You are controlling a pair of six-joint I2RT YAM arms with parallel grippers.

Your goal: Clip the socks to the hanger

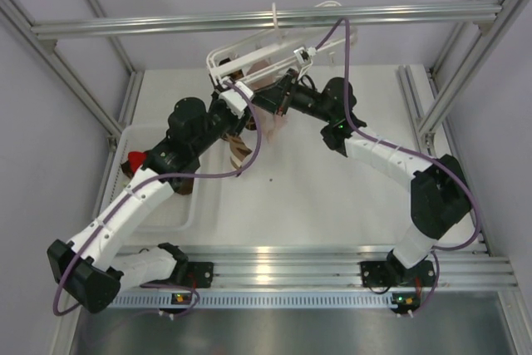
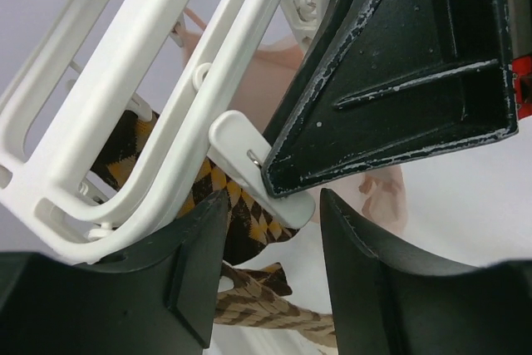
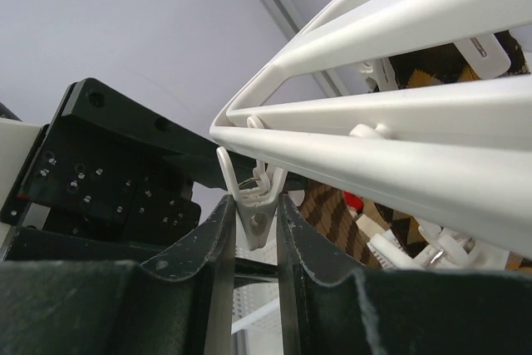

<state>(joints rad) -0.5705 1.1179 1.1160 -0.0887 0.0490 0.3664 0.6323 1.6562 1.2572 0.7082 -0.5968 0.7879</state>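
The small white clip lies at a slant across my left gripper's open fingers, so my left gripper will pinch the clip's lower end [image 2: 293, 210] and turn the clip upright.
The white hanger [image 1: 258, 54] hangs tilted under the rail; its bars also show in the left wrist view [image 2: 141, 114] and the right wrist view [image 3: 399, 114]. My right gripper [image 3: 256, 222] is shut on one small white clip [image 3: 254, 205] under a hanger bar, squeezing it; its black finger [image 2: 399, 81] presses that clip [image 2: 241, 151]. My left gripper [image 2: 274, 276] is open just below that clip, the clip's lower end between its fingers. A brown and tan striped sock [image 2: 266, 309] lies beyond the left fingers and hangs down [image 1: 239, 149]. A dark diamond-patterned sock [image 2: 241, 214] hangs by the clip.
A pale pink sock [image 2: 274, 72] hangs on the hanger behind the clip. The grey aluminium rail [image 1: 266, 18] runs across the back. A white tray [image 1: 187, 205] sits at the left with a red object [image 1: 135, 160] in it, under my left arm.
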